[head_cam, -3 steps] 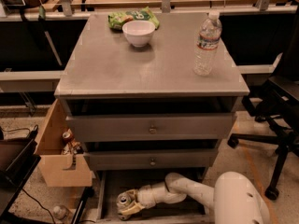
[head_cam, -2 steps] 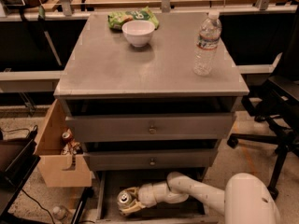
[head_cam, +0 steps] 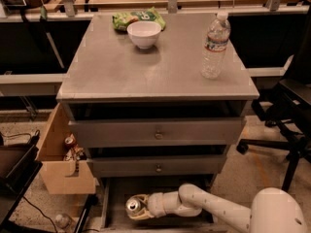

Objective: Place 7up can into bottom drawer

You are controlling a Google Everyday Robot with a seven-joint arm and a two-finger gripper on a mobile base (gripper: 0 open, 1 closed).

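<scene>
Next, my gripper lets go of the 7up can on the bottom drawer's inside (head_cam: 129,215), near the drawer's side by the tan wooden box.
The 7up can (head_cam: 132,206) shows its silver top with pull tab at the left of the open bottom drawer (head_cam: 112,198), under the grey cabinet. My gripper (head_cam: 135,208) reaches in from the right on the white arm (head_cam: 209,208) and its pale fingers (head_cam: 141,214) wrap around the can. The can sits upright, low in the drawer; I cannot tell whether it rests on the floor.
On the cabinet top (head_cam: 146,67) stand a white bowl (head_cam: 144,33), a green snack bag (head_cam: 131,18) and a clear water bottle (head_cam: 215,45). Two knobbed drawers (head_cam: 158,133) are above. A tan wooden box (head_cam: 60,161) with a reddish can (head_cam: 70,141) hangs left. An office chair (head_cam: 291,110) stands right.
The arm's white body has shifted to the right of the view. The gripper and can stay in nearly the same spot in the drawer.
</scene>
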